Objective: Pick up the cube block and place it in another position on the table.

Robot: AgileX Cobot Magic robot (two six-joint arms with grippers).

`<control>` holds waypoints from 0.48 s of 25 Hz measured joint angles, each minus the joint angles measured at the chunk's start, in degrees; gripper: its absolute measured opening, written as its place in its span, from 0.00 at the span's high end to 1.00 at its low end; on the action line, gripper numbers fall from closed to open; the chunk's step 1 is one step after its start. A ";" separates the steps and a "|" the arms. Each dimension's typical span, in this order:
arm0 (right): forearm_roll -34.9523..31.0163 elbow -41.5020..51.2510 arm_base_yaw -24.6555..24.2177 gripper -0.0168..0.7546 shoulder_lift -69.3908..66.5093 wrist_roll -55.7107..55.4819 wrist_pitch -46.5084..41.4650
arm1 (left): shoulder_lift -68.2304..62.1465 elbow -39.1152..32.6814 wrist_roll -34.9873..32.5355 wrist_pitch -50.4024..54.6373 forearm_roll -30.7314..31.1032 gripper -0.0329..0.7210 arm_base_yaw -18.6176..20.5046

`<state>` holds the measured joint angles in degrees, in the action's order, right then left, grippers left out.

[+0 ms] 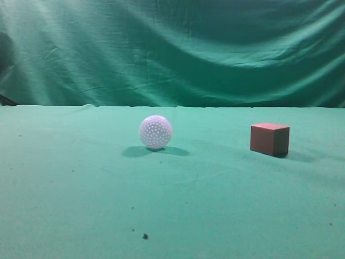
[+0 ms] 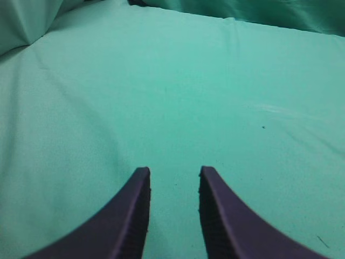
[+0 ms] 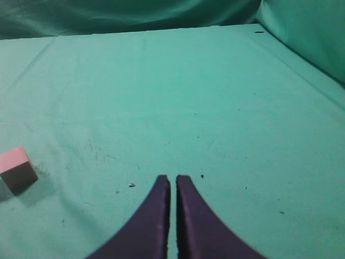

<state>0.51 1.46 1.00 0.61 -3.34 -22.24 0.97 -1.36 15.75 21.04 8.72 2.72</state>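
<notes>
I should next move my right gripper to the cube block and close it on its opposite sides (image 1: pixel 269 139) (image 3: pixel 18 171), one toward the white ball and one away from it.
The reddish-brown cube block (image 1: pixel 269 138) sits on the green-clothed table (image 1: pixel 226 205) at the right in the exterior view. In the right wrist view the cube block (image 3: pixel 17 169) shows pale pink at the far left edge, well left of my right gripper (image 3: pixel 173 178). The right gripper's fingers are nearly together with nothing between them. My left gripper (image 2: pixel 174 170) is open and empty over bare green cloth (image 2: pixel 178 97); the cube is out of its view. Neither gripper shows in the exterior view.
A white dimpled ball (image 1: pixel 156 131) rests on the table left of the cube, about a third of the frame width away. A wrinkled green curtain (image 1: pixel 172 48) hangs behind the table. Dark specks (image 1: pixel 145 236) dot the cloth near the front.
</notes>
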 joint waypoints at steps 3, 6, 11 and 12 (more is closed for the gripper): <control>0.00 0.00 0.00 0.98 0.00 0.00 0.00 | 0.00 0.00 0.00 0.00 0.00 0.61 0.00; 0.00 0.00 0.00 0.98 0.00 0.00 0.00 | 0.00 0.00 0.00 0.00 0.00 0.61 0.00; 0.00 0.00 0.00 0.98 0.00 0.00 0.00 | 0.00 0.00 0.00 0.00 0.00 0.61 0.00; 0.00 0.00 0.00 0.98 0.00 0.00 0.00 | 0.00 0.00 0.00 0.00 0.00 0.61 0.00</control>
<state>0.51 1.46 1.00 0.61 -3.34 -22.24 0.97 -1.36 15.75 21.04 8.72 2.72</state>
